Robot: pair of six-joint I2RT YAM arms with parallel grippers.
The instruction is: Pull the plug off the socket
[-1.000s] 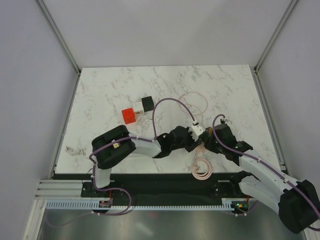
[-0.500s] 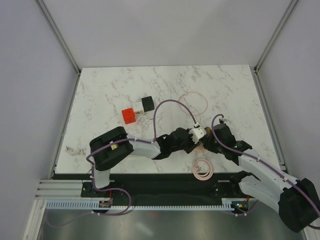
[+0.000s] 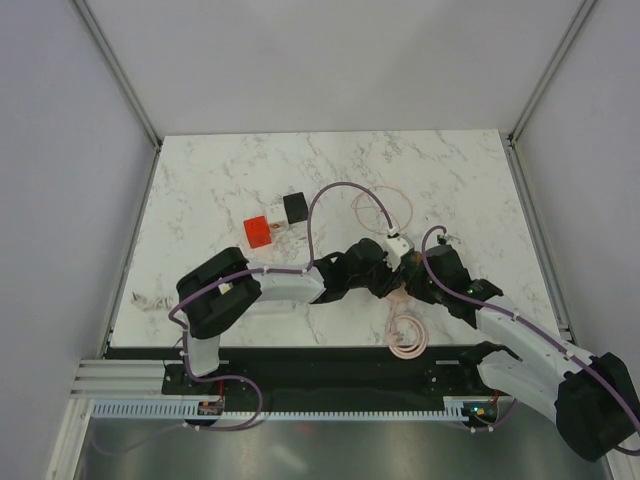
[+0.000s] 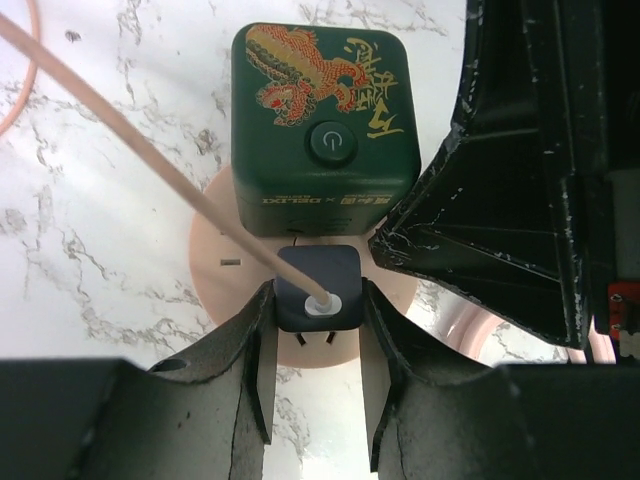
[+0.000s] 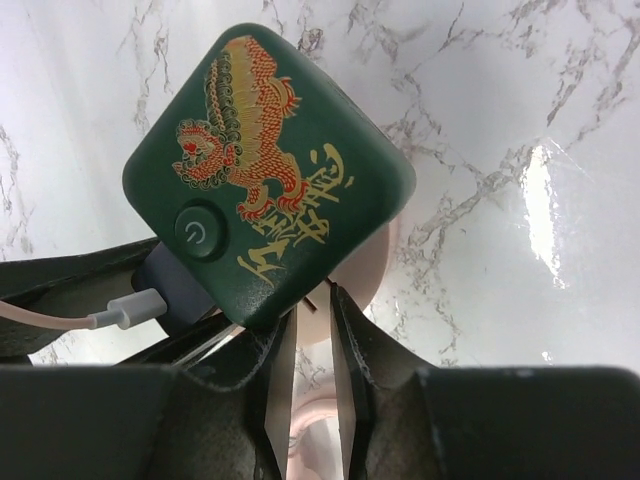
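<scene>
Next, I set the dark blue plug with my left gripper on the marble (image 3: 355,205) by the pink cord loop, toward the black cube.
The socket is a round pale-pink disc (image 4: 215,270) on the marble, not a white strip. A dark green cube with a dragon print and a power button (image 4: 325,120) sits on it. A dark blue plug (image 4: 318,290) with a white connector and pink cord (image 4: 150,150) is out of the socket, held just above it beside the cube. My left gripper (image 4: 318,297) is shut on the plug, one finger on each side. My right gripper (image 5: 313,300) has its fingers nearly together, tips on the disc (image 5: 378,265) under the cube's edge (image 5: 270,170). In the top view both grippers (image 3: 385,275) (image 3: 410,282) meet and hide the socket.
Red (image 3: 259,232), white (image 3: 277,219) and black (image 3: 295,207) cubes sit to the far left of the grippers. The pink cord loops beyond them (image 3: 385,205) and coils near the front edge (image 3: 405,335). Small debris lies at the table's left edge (image 3: 150,300).
My left wrist has swung away from the bases, toward the far side, and its arm has straightened a little. The pink cord loop has shifted with it. The right arm has barely moved.
</scene>
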